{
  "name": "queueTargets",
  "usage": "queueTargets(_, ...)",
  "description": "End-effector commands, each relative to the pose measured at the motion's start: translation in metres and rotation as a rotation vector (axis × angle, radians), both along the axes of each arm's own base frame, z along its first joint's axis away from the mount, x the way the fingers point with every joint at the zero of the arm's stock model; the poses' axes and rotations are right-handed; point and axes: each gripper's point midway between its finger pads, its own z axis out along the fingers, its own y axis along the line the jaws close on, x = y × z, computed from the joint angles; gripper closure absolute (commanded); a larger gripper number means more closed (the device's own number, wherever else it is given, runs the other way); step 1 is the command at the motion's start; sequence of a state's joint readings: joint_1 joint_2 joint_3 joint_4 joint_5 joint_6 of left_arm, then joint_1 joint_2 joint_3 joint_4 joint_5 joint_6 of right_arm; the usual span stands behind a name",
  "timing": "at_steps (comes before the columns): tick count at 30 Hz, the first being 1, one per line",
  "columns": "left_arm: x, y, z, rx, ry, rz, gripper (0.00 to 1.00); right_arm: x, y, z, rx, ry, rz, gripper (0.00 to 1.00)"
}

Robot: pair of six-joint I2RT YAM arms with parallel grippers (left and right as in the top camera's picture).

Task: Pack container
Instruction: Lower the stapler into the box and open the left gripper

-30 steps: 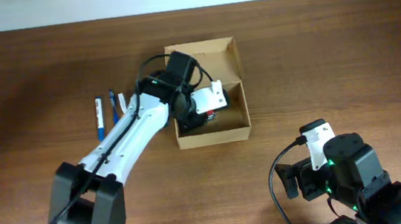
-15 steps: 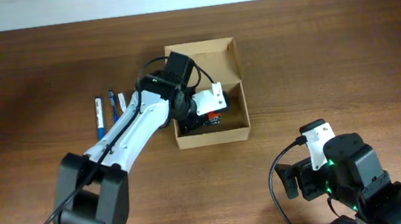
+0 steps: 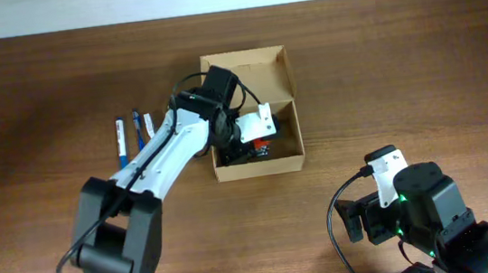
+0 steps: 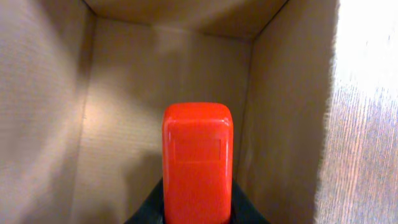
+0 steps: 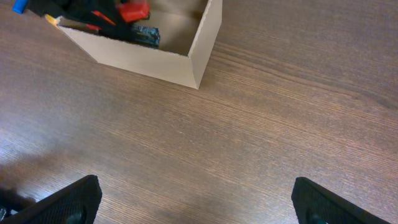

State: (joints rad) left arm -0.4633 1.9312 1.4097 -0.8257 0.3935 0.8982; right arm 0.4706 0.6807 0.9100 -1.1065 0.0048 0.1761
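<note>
Next, my left gripper takes the red item to the inside of the cardboard box's near side (image 3: 242, 158), toward the pens' side. It will let go of the red item against it there.
The container (image 3: 279, 76) is an open tan cardboard box with its flap standing up at the far side. My left gripper (image 3: 257, 146) reaches down inside it, shut on a red oblong item (image 4: 197, 158). In the left wrist view, the black jaws press on both sides of the item's lower end, and the box walls (image 4: 43, 112) surround it. The right wrist view shows the container (image 5: 155, 59) at the upper left with the red item (image 5: 134, 11) and dark parts inside. My right gripper (image 5: 199, 202) hovers open over bare table, near the front right.
Two pens (image 3: 122, 140) and a small white eraser lie side by side on the brown wooden table, left of the box. The right arm (image 3: 415, 209) sits at the front right corner. A white wall strip runs along the table's far edge.
The left arm's elbow has swung a little to the right while its gripper stays in the box with the red item. The right arm has not moved.
</note>
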Motion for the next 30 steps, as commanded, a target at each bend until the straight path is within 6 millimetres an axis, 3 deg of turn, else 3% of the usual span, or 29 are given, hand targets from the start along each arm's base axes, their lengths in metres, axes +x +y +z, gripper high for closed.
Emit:
queueTargets(1,-0.006,-0.001,-0.014,-0.004,0.048,-0.017,0.98,-0.001,0.002,-0.001,0.001,0.001,0.013,0.01)
queueTargets(13,0.000,0.014,-0.021,0.091,0.015,0.002,0.92,-0.001,0.002,-0.001,0.001,0.001,0.013,0.01)
queueTargets(16,0.000,0.015,-0.021,0.093,0.014,0.003,0.82,-0.001,0.002,-0.001,0.001,0.001,0.013,0.01)
queueTargets(20,0.000,0.015,-0.021,0.094,0.015,0.002,0.81,-0.001,0.002,-0.001,0.001,0.001,0.013,0.01)
queueTargets(22,-0.001,0.015,-0.022,0.095,0.018,0.003,0.71,-0.001,0.002,-0.001,0.001,0.001,0.013,0.01)
queueTargets(30,-0.002,0.016,-0.022,0.097,0.021,0.003,0.64,-0.001,0.002,-0.001,0.001,0.001,0.013,0.01)
